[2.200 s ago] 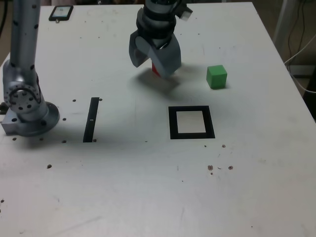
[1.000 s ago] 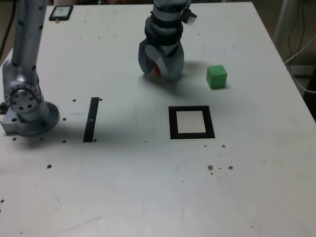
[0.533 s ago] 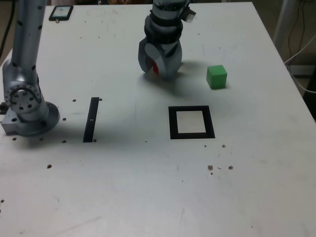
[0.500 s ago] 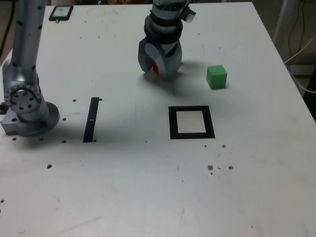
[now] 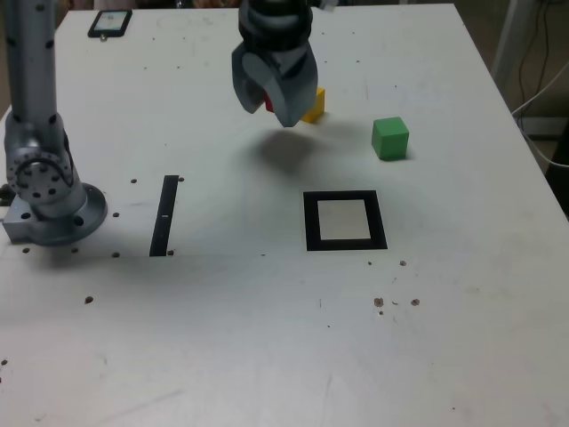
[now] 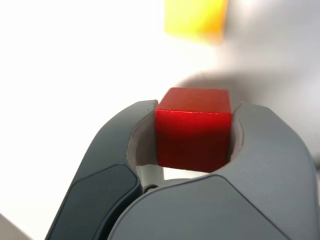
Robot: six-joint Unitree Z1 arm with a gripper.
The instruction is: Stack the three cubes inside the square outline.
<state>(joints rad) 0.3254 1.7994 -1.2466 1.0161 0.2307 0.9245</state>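
I need to use my gripper to set the red cube down inside the square outline's far corner (image 5: 332,212), toward the black strip.
My gripper (image 5: 272,100) hangs above the table near its far side, shut on the red cube (image 5: 268,103), which shows as a small red patch between the grey jaws. In the wrist view the red cube (image 6: 194,128) sits squarely between both fingers. The yellow cube (image 5: 313,105) rests on the table just behind the gripper on the exterior view's right, also seen as a yellow cube (image 6: 196,19) in the wrist view. The green cube (image 5: 390,138) lies further to the exterior view's right. The square outline (image 5: 345,221) lies flat nearer the camera, with nothing inside it.
The arm's base (image 5: 49,200) stands at the exterior view's left. A thin black strip (image 5: 164,214) lies between the base and the square outline. A phone (image 5: 109,22) lies at the far left corner. Cables hang beyond the table's right edge.
The gripper has risen off the table with the red cube and shifted slightly to the exterior view's left, uncovering the yellow cube behind it. The green cube has not moved.
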